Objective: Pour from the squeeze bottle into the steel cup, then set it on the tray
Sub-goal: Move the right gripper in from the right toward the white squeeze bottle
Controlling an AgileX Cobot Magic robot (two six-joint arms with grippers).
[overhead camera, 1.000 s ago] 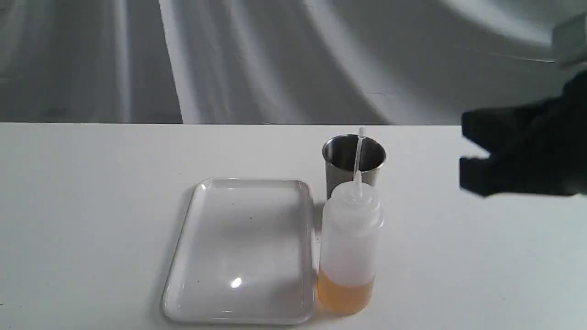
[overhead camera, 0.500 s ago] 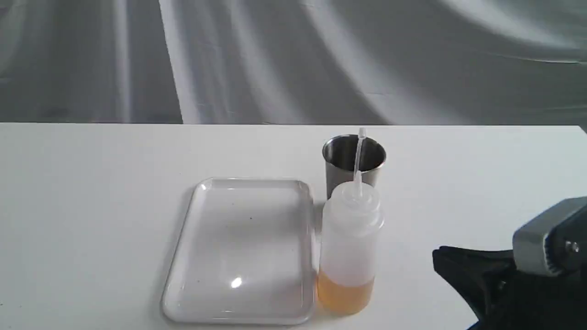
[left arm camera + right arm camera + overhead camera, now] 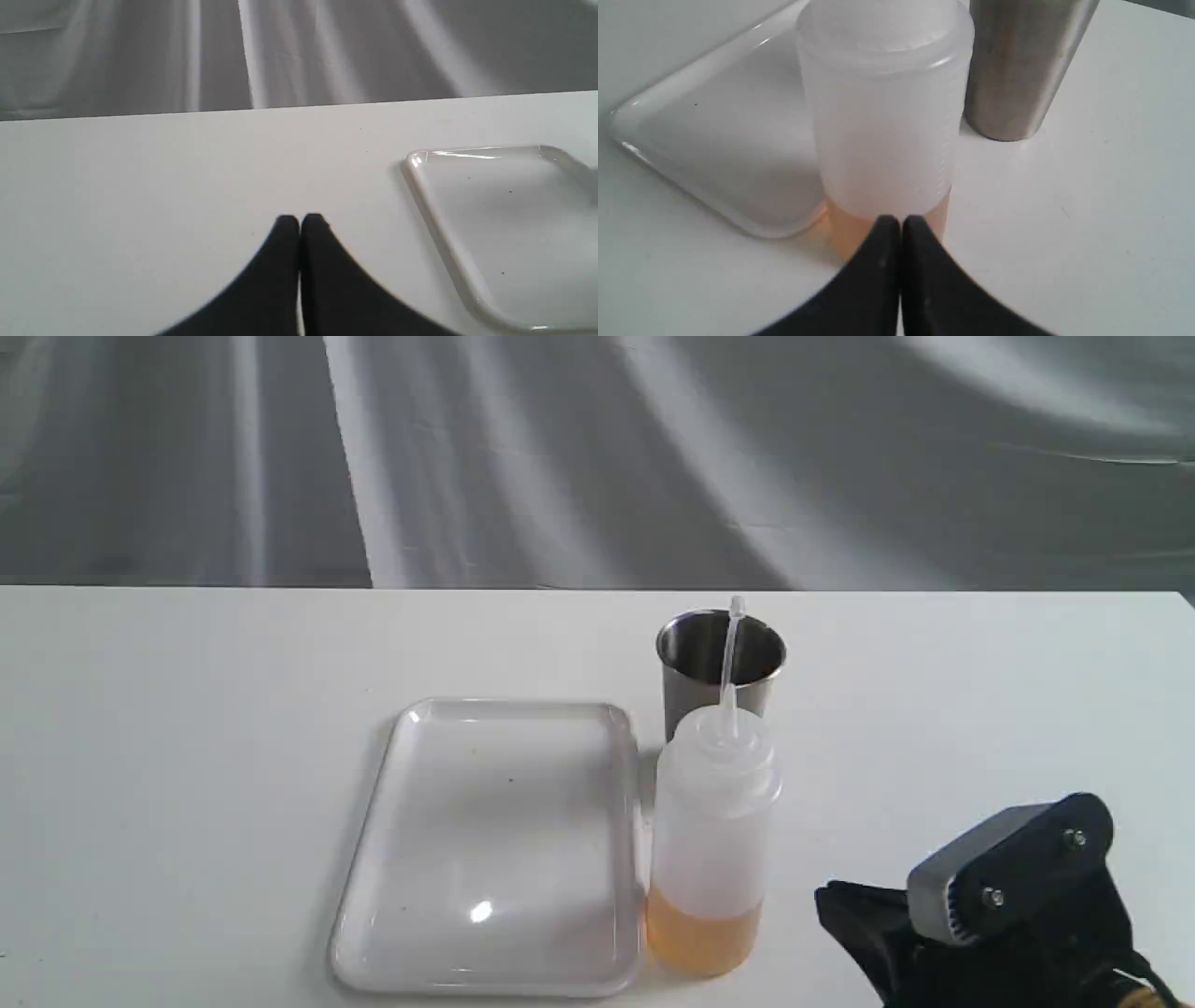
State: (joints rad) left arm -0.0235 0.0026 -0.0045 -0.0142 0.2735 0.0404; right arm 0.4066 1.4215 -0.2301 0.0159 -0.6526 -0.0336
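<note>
I need to next open my right gripper, move it around the middle of the squeeze bottle's body (image 3: 710, 875) (image 3: 886, 182), near the top of the amber liquid, and close it there.
The squeeze bottle (image 3: 712, 840) stands upright on the white table, amber liquid in its bottom, thin nozzle pointing up. Directly behind it is the steel cup (image 3: 720, 663). The white tray (image 3: 495, 845) lies just left of the bottle and holds nothing. My right gripper (image 3: 826, 901) is low at the bottom right, a short gap right of the bottle, its fingers pressed together and holding nothing. The right wrist view shows the shut tips (image 3: 899, 221) close in front of the bottle (image 3: 882, 116), with the cup (image 3: 1017, 70) and tray (image 3: 714, 140) beside it. My left gripper (image 3: 300, 219) is shut over bare table, the tray (image 3: 504, 233) off to one side.
A wrinkled grey cloth backdrop (image 3: 560, 457) hangs behind the table's far edge. The white table (image 3: 168, 784) extends left of the tray and right of the cup.
The right arm has dropped from the upper right to table height and then moved left toward the bottle. Bottle, cup and tray have not moved.
</note>
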